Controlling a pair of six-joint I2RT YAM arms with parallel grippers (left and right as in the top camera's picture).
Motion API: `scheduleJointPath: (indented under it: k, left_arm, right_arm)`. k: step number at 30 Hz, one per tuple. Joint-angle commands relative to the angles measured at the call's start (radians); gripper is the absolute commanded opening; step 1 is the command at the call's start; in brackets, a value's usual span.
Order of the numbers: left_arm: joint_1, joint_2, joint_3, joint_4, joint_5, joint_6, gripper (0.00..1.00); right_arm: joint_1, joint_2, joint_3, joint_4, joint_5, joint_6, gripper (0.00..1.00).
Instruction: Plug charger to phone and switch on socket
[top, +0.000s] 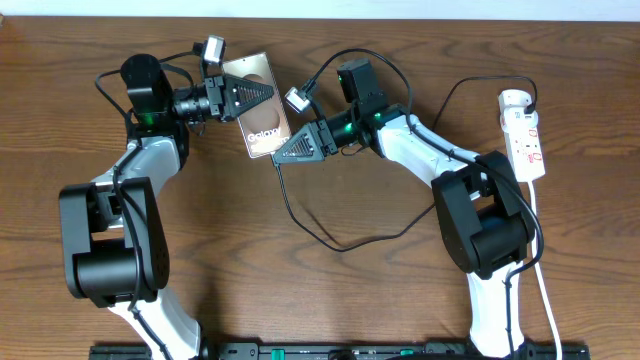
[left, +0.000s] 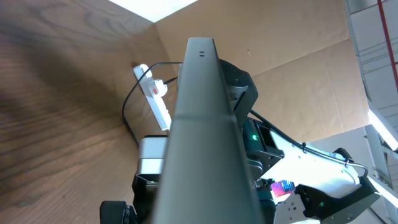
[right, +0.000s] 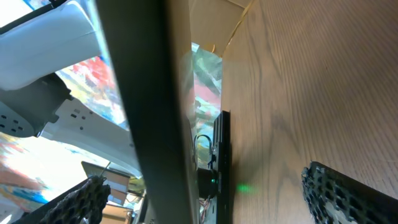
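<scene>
Next, my left gripper lets go of the phone on the bare table (top: 247, 184), beside the upper part of the black charger cable.
The phone (top: 266, 128), brownish with white "Galaxy" lettering, is held off the table, tilted on its edge. My left gripper (top: 250, 97) is shut on its upper part; the left wrist view shows its grey edge (left: 200, 118) running straight out from the jaws. My right gripper (top: 292, 148) is open at the phone's lower end, with its fingers wide apart on either side of the dark slab (right: 143, 106). The thin black charger cable (top: 340, 245) loops across the table up to that end; its tip is hidden. The white socket strip (top: 526, 135) lies at the far right.
The strip's white cord (top: 543, 270) runs down the right side past the right arm's base. A black lead is plugged into the strip's top end (top: 522, 100). The strip also shows in the left wrist view (left: 157, 93). A cardboard wall stands at the table's right side.
</scene>
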Motion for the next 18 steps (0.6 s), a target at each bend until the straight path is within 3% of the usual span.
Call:
scheduleJointPath:
  k: [1,18]
  left_arm:
    - [0.034,-0.014,0.009,0.005,-0.023,-0.011,0.07]
    - [0.198,-0.014,-0.003,-0.047,-0.047,-0.035,0.07]
  right_arm:
    - [-0.023,0.002,0.013,-0.001,-0.014,-0.006,0.99]
    - [-0.114,0.002,0.013,-0.001,-0.012,-0.005,0.99]
